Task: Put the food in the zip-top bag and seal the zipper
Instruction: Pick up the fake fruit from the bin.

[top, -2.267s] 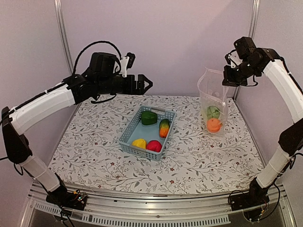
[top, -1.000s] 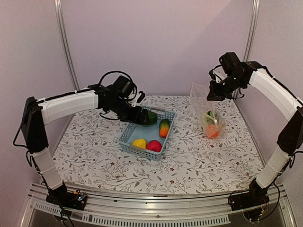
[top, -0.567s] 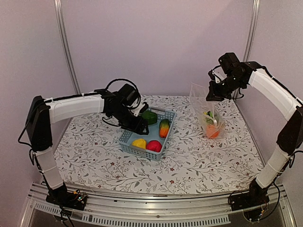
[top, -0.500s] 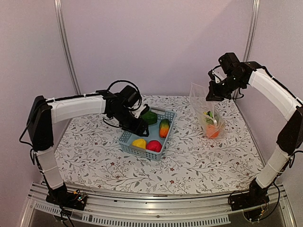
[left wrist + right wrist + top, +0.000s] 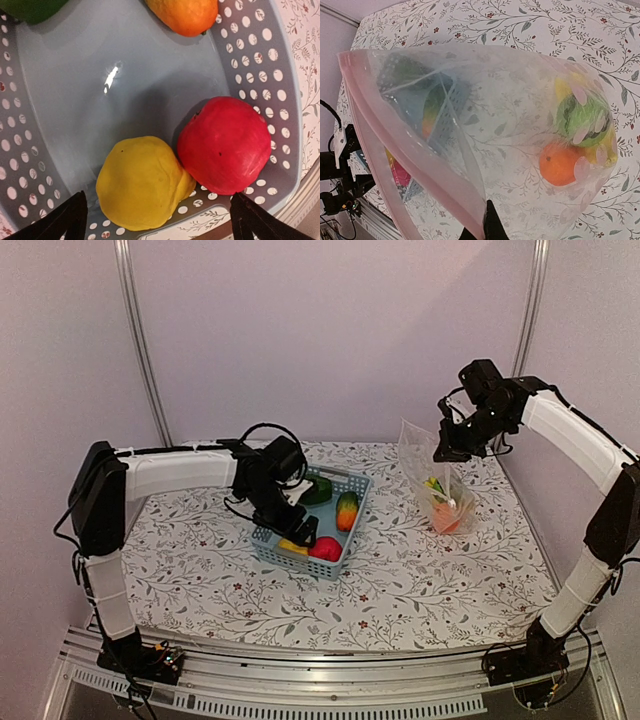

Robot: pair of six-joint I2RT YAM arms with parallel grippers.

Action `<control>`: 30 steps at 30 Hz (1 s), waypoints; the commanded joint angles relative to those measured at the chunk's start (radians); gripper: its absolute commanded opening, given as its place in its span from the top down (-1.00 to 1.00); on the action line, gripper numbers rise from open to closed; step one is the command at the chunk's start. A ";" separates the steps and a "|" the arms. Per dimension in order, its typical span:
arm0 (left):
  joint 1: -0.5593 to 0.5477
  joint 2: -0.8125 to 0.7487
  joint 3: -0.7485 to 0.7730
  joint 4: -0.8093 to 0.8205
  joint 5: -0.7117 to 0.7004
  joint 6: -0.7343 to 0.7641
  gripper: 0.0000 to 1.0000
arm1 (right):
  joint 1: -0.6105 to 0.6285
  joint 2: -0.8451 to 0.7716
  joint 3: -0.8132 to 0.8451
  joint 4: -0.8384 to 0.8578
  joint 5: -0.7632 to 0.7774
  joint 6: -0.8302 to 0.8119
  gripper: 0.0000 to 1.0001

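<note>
My left gripper is going to close on the wide round body (image 5: 290,546) (image 5: 137,184) of the yellow food, next to the red apple in the near end of the basket.
My left gripper (image 5: 298,530) is open and low in the near end of the blue-grey basket (image 5: 346,476). In the left wrist view the left gripper (image 5: 162,227) has a fingertip on each side of the yellow fruit (image 5: 140,182), gripping neither it nor the red apple (image 5: 225,145). The mango (image 5: 187,15) and green pepper (image 5: 30,7) lie at the far end. My right gripper (image 5: 447,445) is shut on the mouth edge of the zip-top bag (image 5: 437,485), holding it up. Its pinkish zipper (image 5: 410,150) gapes open. Inside lie the orange (image 5: 560,162) and green melon (image 5: 580,117).
The basket's perforated walls (image 5: 270,65) stand close around the left fingers. The flowered tablecloth (image 5: 420,570) spreads around basket and bag. A pale wall and two metal posts (image 5: 135,330) close off the back.
My left arm has swung down from the pepper end to the basket's near end over the yellow fruit, and its jaws have widened. The right arm has moved lower, bag still held.
</note>
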 commanded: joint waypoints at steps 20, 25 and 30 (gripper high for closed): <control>-0.006 0.114 0.063 -0.060 -0.057 0.002 -0.81 | 0.005 -0.031 -0.027 0.011 -0.003 0.017 1.00; -0.006 0.137 0.075 -0.068 -0.078 0.006 -0.81 | 0.006 -0.028 -0.030 0.010 -0.003 0.018 1.00; -0.005 0.147 0.088 -0.074 -0.087 0.019 -0.72 | 0.005 -0.023 -0.027 0.012 -0.006 0.019 1.00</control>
